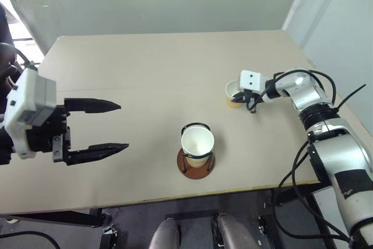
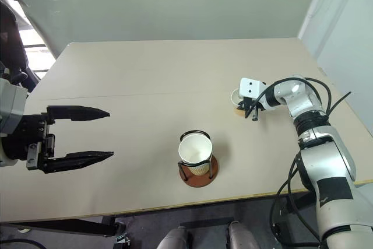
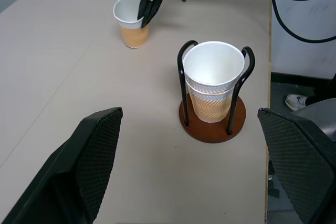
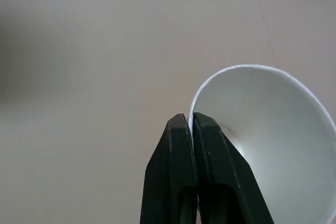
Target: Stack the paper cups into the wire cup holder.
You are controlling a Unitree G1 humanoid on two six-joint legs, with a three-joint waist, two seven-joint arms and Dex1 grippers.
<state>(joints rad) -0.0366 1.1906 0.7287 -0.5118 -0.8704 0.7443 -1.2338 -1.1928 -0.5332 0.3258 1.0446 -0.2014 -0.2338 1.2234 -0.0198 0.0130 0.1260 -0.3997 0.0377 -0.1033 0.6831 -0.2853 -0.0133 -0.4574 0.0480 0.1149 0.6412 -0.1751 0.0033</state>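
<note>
The right gripper needs to release its paper cup inside the opening of the cups (image 1: 197, 140) in the wire cup holder.
The wire cup holder (image 1: 196, 166) stands near the table's front edge, with paper cups (image 1: 197, 141) nested upright inside its black loops. Another paper cup (image 1: 233, 93) stands on the table further back and to the right. My right gripper (image 1: 251, 102) is shut on that cup's rim (image 4: 195, 109), one finger inside and one outside the wall; the left wrist view shows the same pinch on the cup (image 3: 131, 22). My left gripper (image 1: 119, 126) hovers open at the left, well clear of the holder, nothing between its fingers.
The beige table (image 1: 145, 74) spreads wide around the holder and the far cup. Its front edge (image 1: 116, 201) runs close below the holder. Black cables (image 1: 291, 173) hang off the right arm beside the table's right edge.
</note>
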